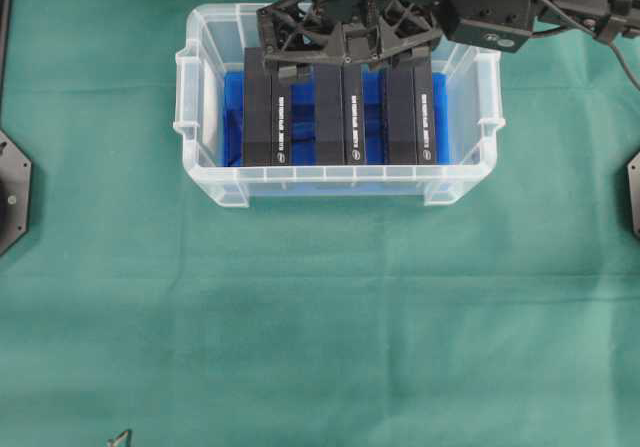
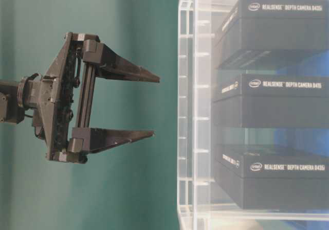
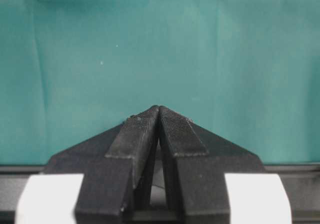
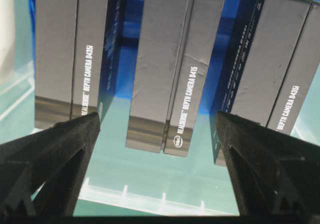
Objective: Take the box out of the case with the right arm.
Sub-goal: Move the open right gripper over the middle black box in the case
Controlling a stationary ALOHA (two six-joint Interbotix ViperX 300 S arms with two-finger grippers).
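I need to lower my right gripper over the middle box in the clear case next and close on that box's long sides (image 1: 339, 104) (image 4: 171, 58), about halfway along.
The clear case (image 1: 330, 174) with its blue lining (image 1: 300, 147) stands at the back middle of the green cloth. Three black boxes stand side by side in it: left (image 1: 268, 117), middle (image 1: 338, 112) and right (image 1: 410, 117). My all-black right gripper (image 1: 345, 62) hovers over the case's far side, open and empty. In the right wrist view the right gripper (image 4: 157, 129) straddles the middle box (image 4: 165, 73) without touching it. The table-level view shows the gripper (image 2: 156, 106) open, apart from the case (image 2: 187, 111). My left gripper (image 3: 159, 108) is shut and empty over bare cloth.
The green cloth (image 1: 320, 327) spreads in front of the case. Black arm mounts sit at the left edge (image 1: 10, 192) and the right edge (image 1: 632, 192) of the overhead view. Narrow gaps with blue lining separate the boxes.
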